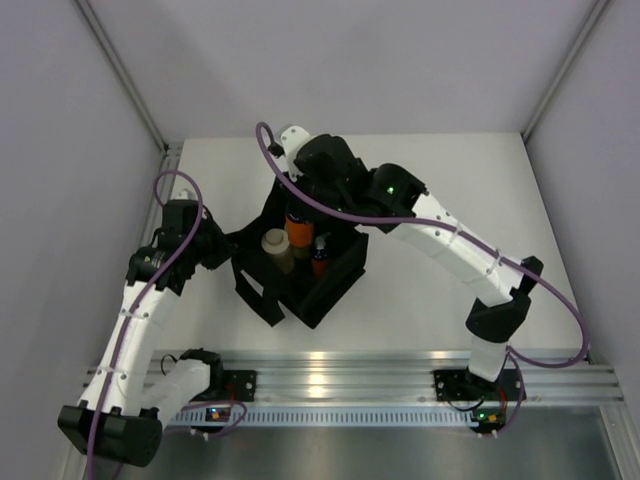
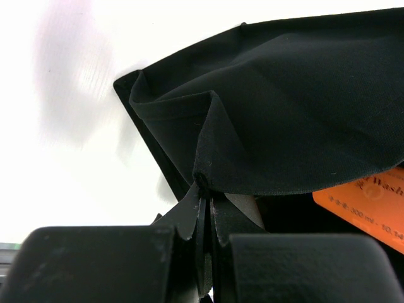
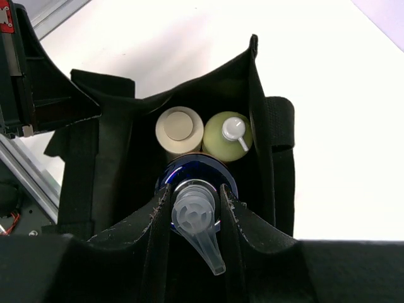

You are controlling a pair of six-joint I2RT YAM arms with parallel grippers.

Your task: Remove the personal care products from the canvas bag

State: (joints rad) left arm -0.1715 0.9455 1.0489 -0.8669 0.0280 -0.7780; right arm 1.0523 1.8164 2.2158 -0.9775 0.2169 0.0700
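Next, my right gripper sets the orange bottle it has down on the white table point(image 1: 419, 249), next to the canvas bag and across from my left gripper. That bottle is still inside the canvas bag.
The black canvas bag point(image 1: 262, 290) stands open mid-table. My right gripper point(image 3: 194, 197) reaches into it from above, shut on the clear pump head of an orange bottle with a dark-blue collar point(image 3: 192, 214), which shows upright at the bag's far side point(image 1: 298, 228). Beyond that bottle in the right wrist view stand a beige cream-capped bottle point(image 3: 179, 126) and a pale yellow-green bottle point(image 3: 227, 136). A second orange bottle point(image 1: 320, 260) stands in the bag too. My left gripper point(image 2: 207, 189) is shut on the bag's floppy fabric rim point(image 2: 284, 113) at its left side point(image 1: 232, 245).
An orange bottle label with dark print point(image 2: 372, 202) shows inside the bag under the folded rim. The bag's short handle point(image 3: 281, 126) hangs outside its wall. White table point(image 1: 450, 200) lies around the bag; an aluminium rail point(image 1: 400, 380) runs along the near edge.
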